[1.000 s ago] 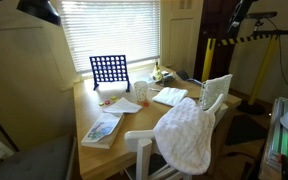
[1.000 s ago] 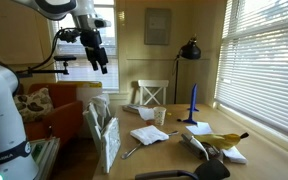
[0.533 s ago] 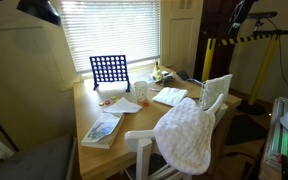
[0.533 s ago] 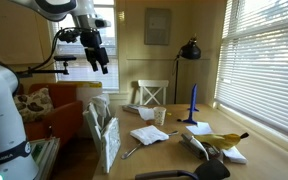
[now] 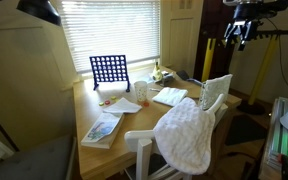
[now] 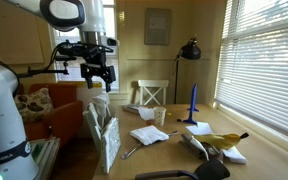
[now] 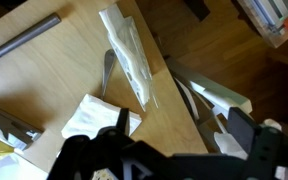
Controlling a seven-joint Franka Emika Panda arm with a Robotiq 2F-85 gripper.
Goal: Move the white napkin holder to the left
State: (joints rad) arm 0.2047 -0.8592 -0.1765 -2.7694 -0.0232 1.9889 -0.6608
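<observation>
Next, my gripper will go down to the white napkin holder's top edge (image 5: pixel 220 78) (image 7: pixel 133 64), at the table's end near the chair, and close there.
The white napkin holder (image 5: pixel 216 92) is upright, with a patterned panel and white napkins in it. It stands at the table's end away from the blue grid game (image 5: pixel 108 69), and also shows in an exterior view (image 6: pixel 149 95). My gripper (image 6: pixel 97 80) hangs open and empty high in the air, above the chair side of the table and well apart from the holder. It shows at the top right in an exterior view (image 5: pixel 239 30). In the wrist view my jaws (image 7: pixel 181 135) are spread over the table edge. I can pick out the holder there.
A white quilted cloth (image 5: pixel 187 135) hangs over a white chair (image 6: pixel 104 140). On the wooden table (image 5: pixel 134 125) are a white patterned paper cup (image 5: pixel 141 91), papers (image 5: pixel 170 96), a book (image 5: pixel 102 129) and a banana. A black lamp (image 6: pixel 189 50) stands behind.
My arm has moved down and turned. The gripper has come further into sight at the top right of one exterior view. Nothing on the table has moved.
</observation>
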